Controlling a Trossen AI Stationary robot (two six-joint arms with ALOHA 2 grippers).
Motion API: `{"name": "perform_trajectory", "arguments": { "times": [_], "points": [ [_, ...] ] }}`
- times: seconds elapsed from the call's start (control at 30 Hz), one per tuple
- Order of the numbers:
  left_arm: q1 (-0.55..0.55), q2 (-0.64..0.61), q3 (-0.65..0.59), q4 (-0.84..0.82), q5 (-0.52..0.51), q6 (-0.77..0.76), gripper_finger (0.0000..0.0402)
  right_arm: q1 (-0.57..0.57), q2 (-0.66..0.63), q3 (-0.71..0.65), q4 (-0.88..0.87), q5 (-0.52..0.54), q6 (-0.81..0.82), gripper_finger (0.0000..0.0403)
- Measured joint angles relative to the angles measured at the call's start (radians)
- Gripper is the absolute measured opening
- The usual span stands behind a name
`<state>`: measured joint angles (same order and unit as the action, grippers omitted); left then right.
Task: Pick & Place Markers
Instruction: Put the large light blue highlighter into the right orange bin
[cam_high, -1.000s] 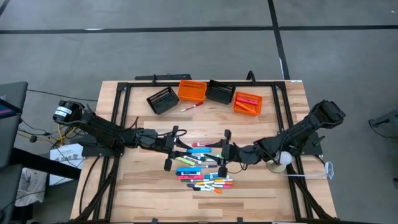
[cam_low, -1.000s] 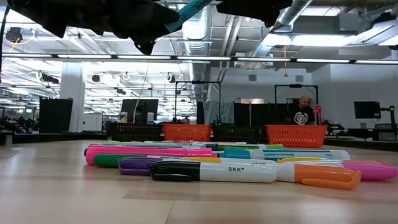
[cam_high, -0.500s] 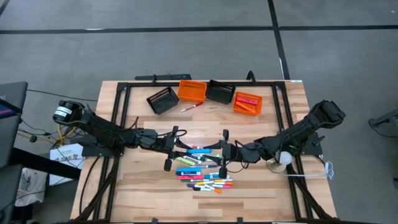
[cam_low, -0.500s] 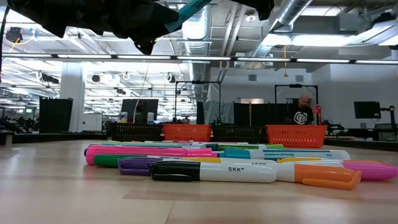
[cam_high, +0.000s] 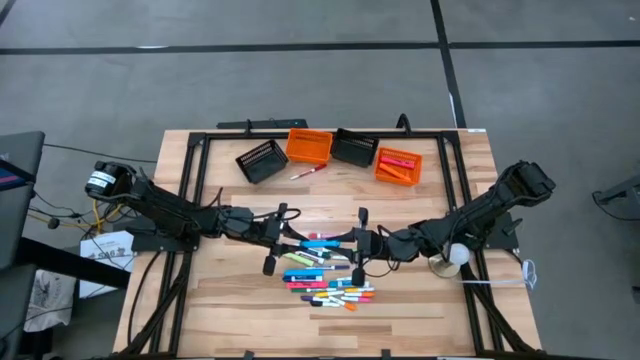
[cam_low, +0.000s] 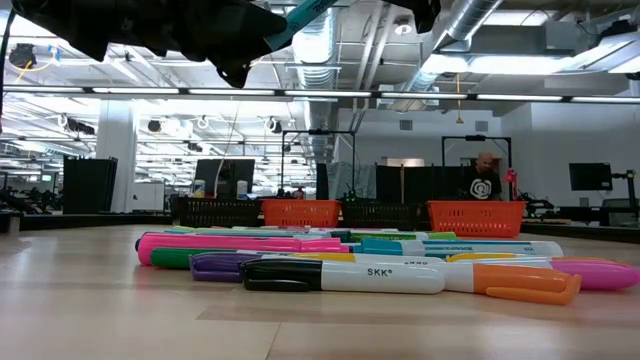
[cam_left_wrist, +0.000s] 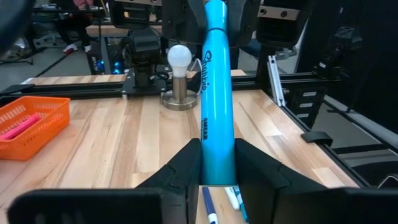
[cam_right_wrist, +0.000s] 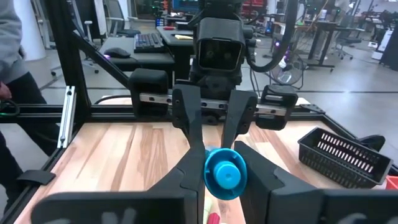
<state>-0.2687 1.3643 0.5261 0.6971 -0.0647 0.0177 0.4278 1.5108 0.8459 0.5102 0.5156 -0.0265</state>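
Observation:
I will set the light blue marker beside the orange marker in the orange bin (cam_high: 395, 172) with my right gripper.
A light blue marker (cam_high: 322, 241) hangs level above the pile of coloured markers (cam_high: 325, 278) that lies flat on the wooden table (cam_high: 240, 300). My left gripper (cam_high: 298, 243) is shut on its left end and my right gripper (cam_high: 350, 243) on its right end; the two face each other. In the low view the pile (cam_low: 360, 262) fills the middle, and the blue marker (cam_low: 305, 12) shows at the top beside my left gripper's dark body (cam_low: 200, 30). My left gripper pinches the blue marker's barrel end (cam_left_wrist: 217, 165) between its two fingers (cam_left_wrist: 186, 167), coming level from the table's left, fingers along the marker. The marker points straight away from it, clear of the table. My right gripper's fingers (cam_right_wrist: 194, 167) close on either side of the marker's round end (cam_right_wrist: 224, 174), level from the table's right. That end is seen end-on and lifted clear.
At the far edge stand a black bin (cam_high: 261, 160), an orange bin (cam_high: 309, 146), a second black bin (cam_high: 355, 147) and an orange bin (cam_high: 398, 165) with markers in it. A red marker (cam_high: 306, 172) lies near them. A light bulb on a base (cam_high: 452, 258) stands at the right.
My right gripper has tipped a little at the marker's right end; less of its dark body shows at the top of the low view. The blue marker and my left gripper have stayed where they were.

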Motion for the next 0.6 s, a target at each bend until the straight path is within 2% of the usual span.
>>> {"name": "perform_trajectory", "arguments": {
  "times": [0.13, 0.3, 0.6],
  "points": [
    [0.0, 0.0, 0.0, 0.0, 0.006, 0.001, 0.0104, 0.0, 0.0, 0.0, 0.0, -0.001, 0.001, 0.0052],
    [0.002, 0.0, 0.0, 0.0, 0.006, 0.002, 0.0146, -0.005, 0.0, 0.0, 0.0, -0.001, 0.008, 0.0056],
    [0.003, 0.0, 0.0, -0.015, -0.09, 0.026, 0.0209, -0.005, 0.0, 0.0, -0.012, -0.001, 0.008, 0.0056]
  ]
}}
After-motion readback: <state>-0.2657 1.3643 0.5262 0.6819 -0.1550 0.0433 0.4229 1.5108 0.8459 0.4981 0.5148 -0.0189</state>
